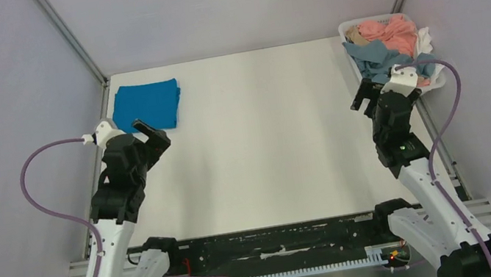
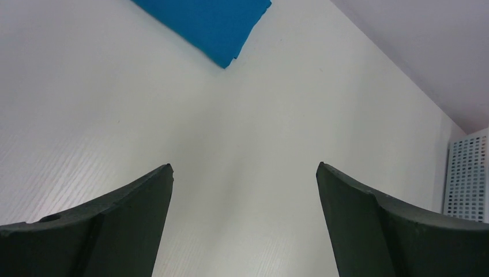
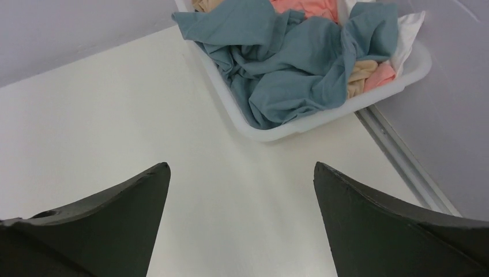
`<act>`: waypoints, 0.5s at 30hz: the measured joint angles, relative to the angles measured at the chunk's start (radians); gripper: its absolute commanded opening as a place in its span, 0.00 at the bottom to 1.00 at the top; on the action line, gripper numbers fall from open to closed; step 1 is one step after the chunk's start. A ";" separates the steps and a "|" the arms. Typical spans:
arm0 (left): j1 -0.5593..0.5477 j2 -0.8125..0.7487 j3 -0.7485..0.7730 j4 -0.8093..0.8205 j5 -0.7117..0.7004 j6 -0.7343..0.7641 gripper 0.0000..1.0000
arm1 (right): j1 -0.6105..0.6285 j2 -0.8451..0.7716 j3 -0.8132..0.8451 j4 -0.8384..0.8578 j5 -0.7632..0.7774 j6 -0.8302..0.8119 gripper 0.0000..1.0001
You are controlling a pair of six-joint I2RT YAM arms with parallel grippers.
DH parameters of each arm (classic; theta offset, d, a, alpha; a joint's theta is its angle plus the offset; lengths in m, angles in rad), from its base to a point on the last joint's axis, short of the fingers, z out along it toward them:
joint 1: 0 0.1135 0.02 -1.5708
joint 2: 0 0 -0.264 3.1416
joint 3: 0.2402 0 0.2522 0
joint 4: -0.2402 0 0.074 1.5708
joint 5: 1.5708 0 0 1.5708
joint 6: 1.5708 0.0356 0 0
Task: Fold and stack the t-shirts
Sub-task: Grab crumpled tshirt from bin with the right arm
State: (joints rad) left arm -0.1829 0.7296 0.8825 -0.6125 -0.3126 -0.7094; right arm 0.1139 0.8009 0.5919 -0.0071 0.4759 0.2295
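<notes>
The robot's right gripper will close on the far end [image 1: 368,50] [image 3: 233,23] of the dusty grey-blue t-shirt, next to the beige clothes in the white basket.
A cobalt blue t-shirt [image 1: 146,106] lies folded flat at the table's far left; one corner of it shows in the left wrist view [image 2: 213,23]. A dusty grey-blue t-shirt [image 1: 375,58] lies crumpled in a white basket [image 1: 347,31] at the far right, also in the right wrist view [image 3: 288,63]. My left gripper [image 1: 153,134] is open and empty, just near of the folded blue shirt. My right gripper [image 1: 368,94] is open and empty, just near of the basket's front rim [image 3: 277,134].
The basket also holds pink [image 1: 393,33], beige [image 1: 355,35] and white [image 1: 425,39] clothes. Grey walls close in the table on the left, right and far sides. A metal rail [image 3: 403,156] runs along the table's right edge.
</notes>
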 measured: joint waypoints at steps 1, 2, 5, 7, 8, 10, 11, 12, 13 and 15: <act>0.000 0.008 0.000 -0.003 0.000 0.000 1.00 | 0.000 0.014 0.016 -0.014 0.001 -0.016 0.98; 0.000 0.013 0.000 -0.006 0.000 0.000 1.00 | 0.000 0.040 0.046 -0.033 0.003 -0.032 0.98; 0.000 0.021 -0.004 -0.008 0.001 -0.002 1.00 | -0.004 0.174 0.212 -0.128 0.035 -0.056 0.98; 0.000 0.014 -0.028 0.011 0.011 -0.005 1.00 | -0.017 0.316 0.391 -0.159 0.048 -0.074 0.98; 0.000 0.010 -0.049 0.027 0.026 -0.005 1.00 | -0.029 0.344 0.425 -0.158 0.044 -0.079 0.98; 0.000 0.007 -0.090 0.053 0.053 -0.005 1.00 | -0.066 0.444 0.543 -0.177 0.011 -0.089 0.98; 0.000 0.010 -0.110 0.065 0.065 -0.005 1.00 | -0.090 0.489 0.590 -0.178 -0.001 -0.092 0.98; 0.000 0.017 -0.125 0.070 0.079 -0.005 1.00 | -0.114 0.536 0.634 -0.178 -0.020 -0.096 0.98; 0.000 0.023 -0.132 0.071 0.084 -0.005 1.00 | -0.135 0.575 0.666 -0.180 -0.035 -0.100 0.98; 0.000 0.035 -0.141 0.076 0.085 -0.005 1.00 | -0.171 0.653 0.721 -0.183 -0.069 -0.108 0.98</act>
State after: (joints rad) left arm -0.1829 0.7643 0.7418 -0.5362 -0.2276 -0.7143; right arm -0.0574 1.4544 1.3128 -0.1905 0.4072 0.1211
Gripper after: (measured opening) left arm 0.995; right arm 0.979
